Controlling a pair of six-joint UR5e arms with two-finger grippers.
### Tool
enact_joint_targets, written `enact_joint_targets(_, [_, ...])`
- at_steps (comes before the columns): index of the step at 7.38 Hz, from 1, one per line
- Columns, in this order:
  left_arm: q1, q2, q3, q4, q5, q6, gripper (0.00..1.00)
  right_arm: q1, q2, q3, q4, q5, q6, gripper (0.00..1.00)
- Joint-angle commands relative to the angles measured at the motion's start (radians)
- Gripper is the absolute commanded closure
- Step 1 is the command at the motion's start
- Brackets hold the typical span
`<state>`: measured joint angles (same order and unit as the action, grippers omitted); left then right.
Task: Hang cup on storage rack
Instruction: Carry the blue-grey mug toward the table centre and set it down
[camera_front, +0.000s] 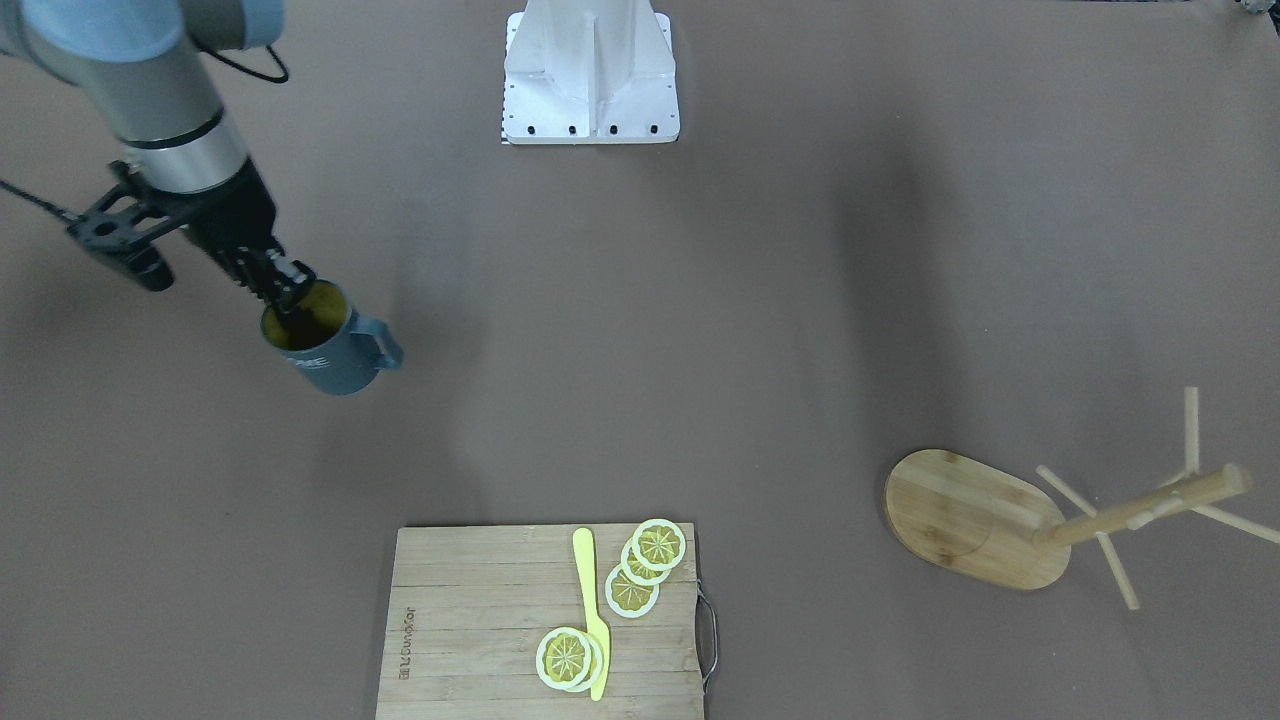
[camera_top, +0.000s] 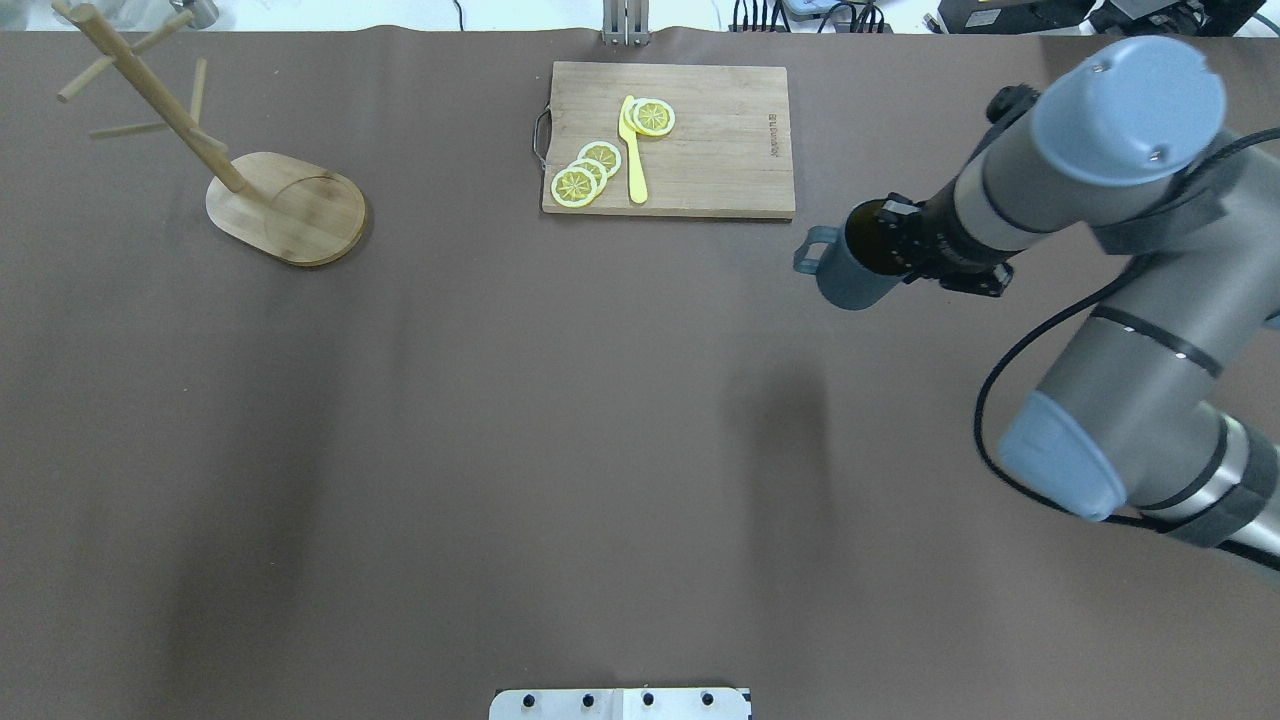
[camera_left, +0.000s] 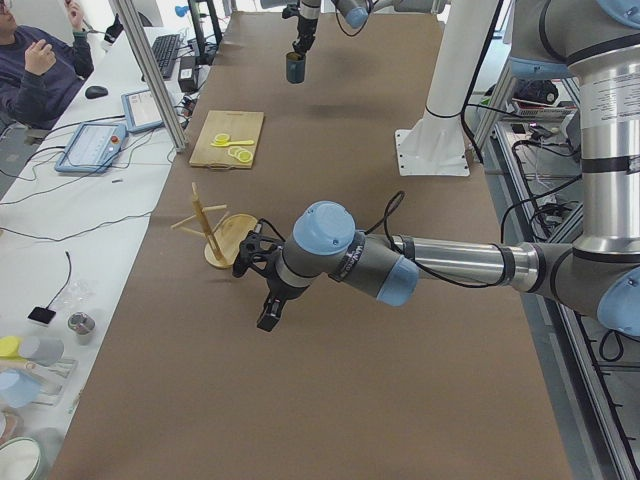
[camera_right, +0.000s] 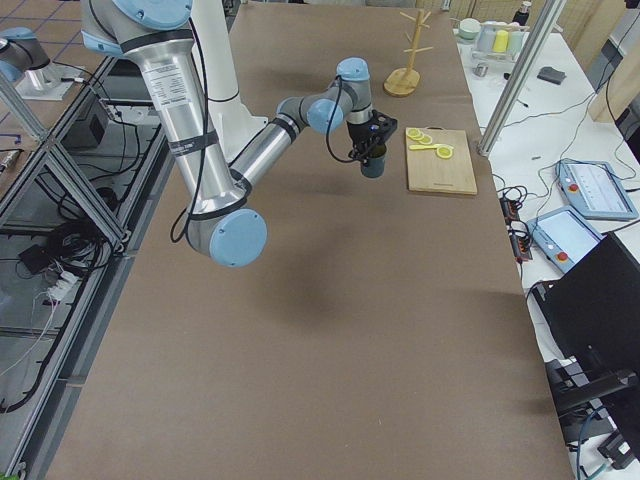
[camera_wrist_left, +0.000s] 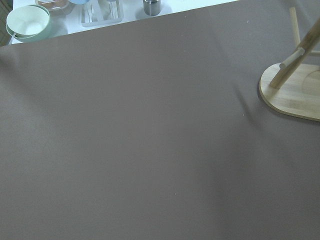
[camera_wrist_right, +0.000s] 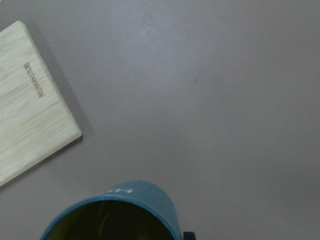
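Observation:
I should use my right gripper to set the dark teal cup down on the table (camera_front: 584, 348), in between the white base and the cutting board. The cup is now at the table's side.
The dark teal cup (camera_front: 335, 355) with a yellow inside is at the robot's right side of the table, its handle (camera_front: 385, 342) pointing toward the middle. My right gripper (camera_front: 283, 290) is shut on its rim, one finger inside the cup. The cup also shows from overhead (camera_top: 848, 275) and at the bottom of the right wrist view (camera_wrist_right: 125, 210). The cup is held up off the table. The bamboo storage rack (camera_top: 290, 208) stands far off at the robot's far left, pegs bare. My left gripper (camera_left: 267, 316) shows only in the left side view, near the rack; I cannot tell its state.
A slatted cutting board (camera_top: 720, 150) with lemon slices (camera_top: 585, 172) and a yellow knife (camera_top: 633, 150) lies at the far middle, just left of the cup. The robot's white base (camera_front: 590, 75) is at the near edge. Bowls (camera_wrist_left: 27, 20) stand beyond the table end.

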<state>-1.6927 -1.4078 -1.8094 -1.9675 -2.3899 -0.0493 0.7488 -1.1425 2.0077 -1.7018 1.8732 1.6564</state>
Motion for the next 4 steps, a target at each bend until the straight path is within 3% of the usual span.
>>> enact_joint_targets(1, [0.001, 0.001, 0.002, -0.002, 0.000, -0.004, 0.01, -0.191, 0.149, -0.045, -0.078, -0.130, 0.280, 1.00])
enact_joint_targets(4, [0.002, 0.013, 0.002, -0.004, 0.000, -0.003, 0.01, -0.281, 0.392, -0.359, -0.078, -0.184, 0.497, 1.00])
